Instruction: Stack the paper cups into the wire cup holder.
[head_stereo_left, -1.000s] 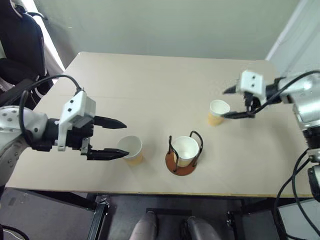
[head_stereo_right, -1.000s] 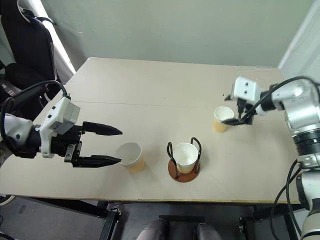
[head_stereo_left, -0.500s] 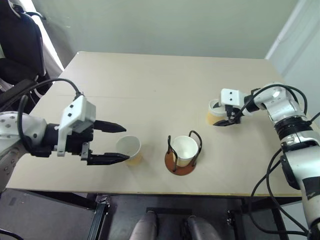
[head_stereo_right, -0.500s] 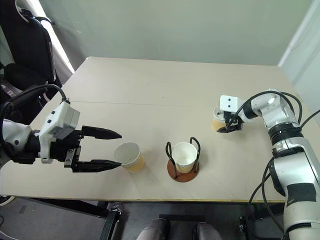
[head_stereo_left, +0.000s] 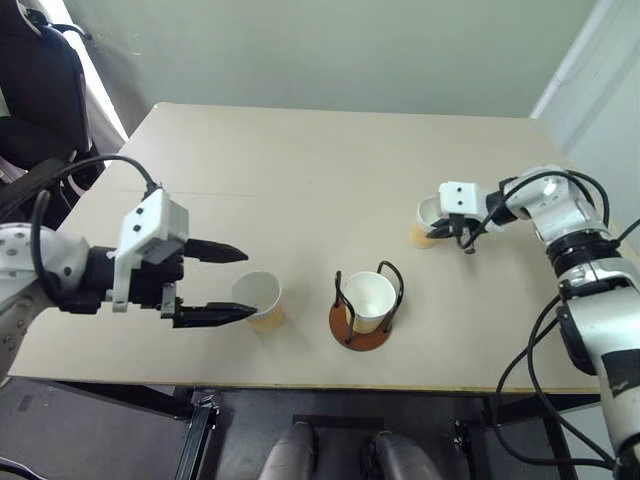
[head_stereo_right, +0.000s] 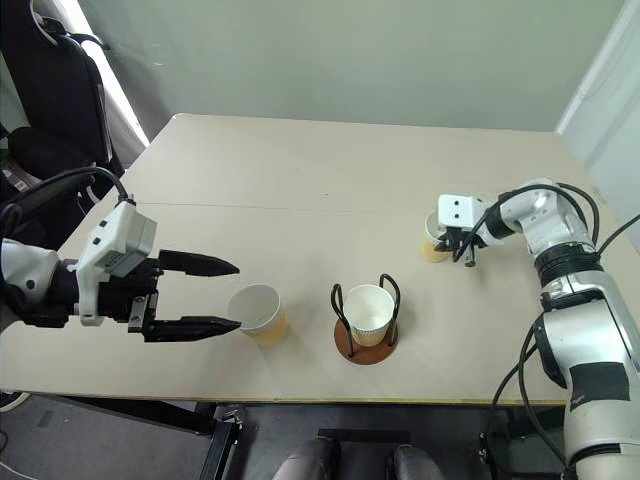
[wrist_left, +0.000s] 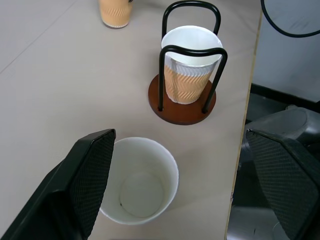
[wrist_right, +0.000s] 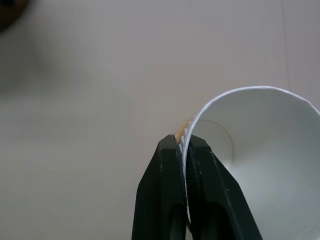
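Observation:
My right gripper is going to let go of its paper cup inside the cup standing (head_stereo_left: 369, 300) between the black loops of the wire cup holder.
The wire cup holder (head_stereo_left: 362, 335) stands near the table's front edge with one paper cup (head_stereo_left: 370, 296) upright inside its black loops. A second paper cup (head_stereo_left: 258, 298) stands to its left, just past the tips of my left gripper (head_stereo_left: 246, 284), which is open and apart from it; the left wrist view shows this cup (wrist_left: 140, 185) between the wide-spread fingers (wrist_left: 85, 185). A third paper cup (head_stereo_left: 428, 218) stands at the right. My right gripper (wrist_right: 182, 142) is shut on that cup's wall at the rim (wrist_right: 250, 150), one finger inside and one outside.
The beige table (head_stereo_left: 300, 170) has a front edge close in front of the holder and the left cup. A black chair (head_stereo_left: 40, 90) stands off the table's far left corner. A pale wall runs behind the table.
My right gripper came down over the right cup's rim and shut on its wall. The left arm and the other two cups stayed where they were.

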